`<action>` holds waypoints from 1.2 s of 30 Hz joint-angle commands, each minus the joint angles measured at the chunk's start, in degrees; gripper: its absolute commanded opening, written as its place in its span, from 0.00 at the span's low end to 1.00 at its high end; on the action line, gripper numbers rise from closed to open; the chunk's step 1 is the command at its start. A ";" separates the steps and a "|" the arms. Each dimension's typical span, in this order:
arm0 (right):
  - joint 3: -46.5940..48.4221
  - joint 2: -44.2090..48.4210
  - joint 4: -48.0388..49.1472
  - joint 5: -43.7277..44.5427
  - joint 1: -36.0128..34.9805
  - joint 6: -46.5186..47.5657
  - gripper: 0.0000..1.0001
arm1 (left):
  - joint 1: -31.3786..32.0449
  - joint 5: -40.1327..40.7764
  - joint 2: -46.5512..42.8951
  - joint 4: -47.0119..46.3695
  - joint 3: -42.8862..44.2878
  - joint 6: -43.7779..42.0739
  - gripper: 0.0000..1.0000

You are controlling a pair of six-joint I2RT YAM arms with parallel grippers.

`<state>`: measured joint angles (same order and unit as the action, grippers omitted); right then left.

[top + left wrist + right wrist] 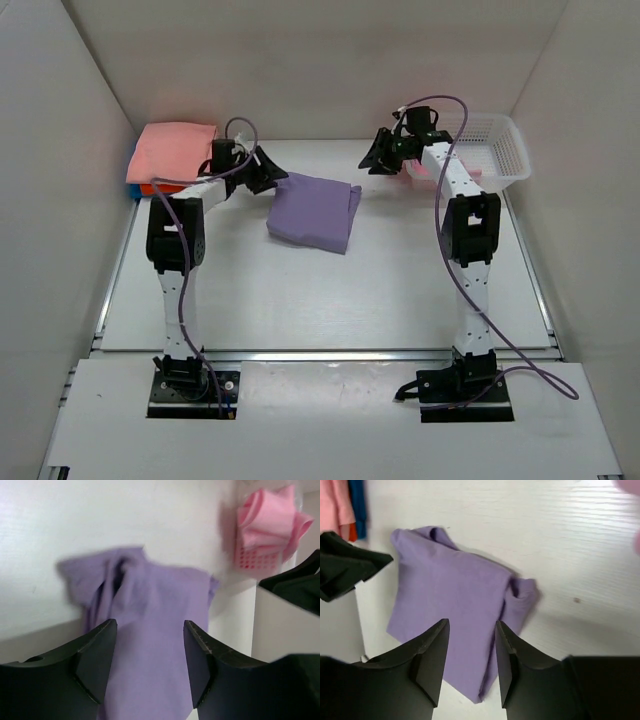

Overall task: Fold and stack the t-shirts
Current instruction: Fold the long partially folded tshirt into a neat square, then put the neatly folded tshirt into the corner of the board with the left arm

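My right gripper is to go next to the lavender-purple t-shirt's near corner [339, 247] [474, 695], on the side toward the basket, and it should close before it gets there.
A folded lavender-purple t-shirt [315, 211] lies on the table between the arms; it also shows in the left wrist view [150, 630] and the right wrist view [450, 610]. My left gripper [270, 170] is open and empty, just left of it. My right gripper [378, 158] is open and empty, raised to the shirt's right. A salmon-pink t-shirt [172, 152] tops a stack at the back left, with orange [148, 188] and blue [131, 170] edges under it. A light pink t-shirt [272, 520] hangs out of the basket.
A white mesh basket [495, 150] stands at the back right corner. White walls close in the table on the left, back and right. The stack's edge shows in the right wrist view [342, 507].
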<state>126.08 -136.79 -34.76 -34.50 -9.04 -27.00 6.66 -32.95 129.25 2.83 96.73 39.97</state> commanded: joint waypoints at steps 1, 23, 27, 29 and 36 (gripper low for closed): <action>5.76 2.22 -8.56 5.23 -1.59 3.88 0.39 | -0.51 -6.86 -4.96 -9.93 -6.69 1.79 0.67; -41.97 18.58 28.69 -9.09 -9.33 -4.28 0.00 | 0.72 -5.81 -23.35 -16.37 -41.61 -2.61 0.66; -42.41 15.51 27.30 -3.13 -11.00 -6.48 0.00 | 1.43 -3.53 -19.13 -12.43 -42.85 -2.96 0.65; -43.46 14.62 25.02 1.96 -10.91 -7.71 0.00 | 1.52 -2.05 -18.16 -10.57 -42.59 -4.01 0.65; -49.52 16.29 19.13 8.83 -8.80 -10.26 0.00 | 2.22 2.63 -18.94 -2.93 -41.62 -7.27 0.64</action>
<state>79.46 -122.17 -12.34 -31.90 -19.33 -36.56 8.21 -36.23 110.59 -8.97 56.01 36.38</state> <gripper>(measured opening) 0.001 0.646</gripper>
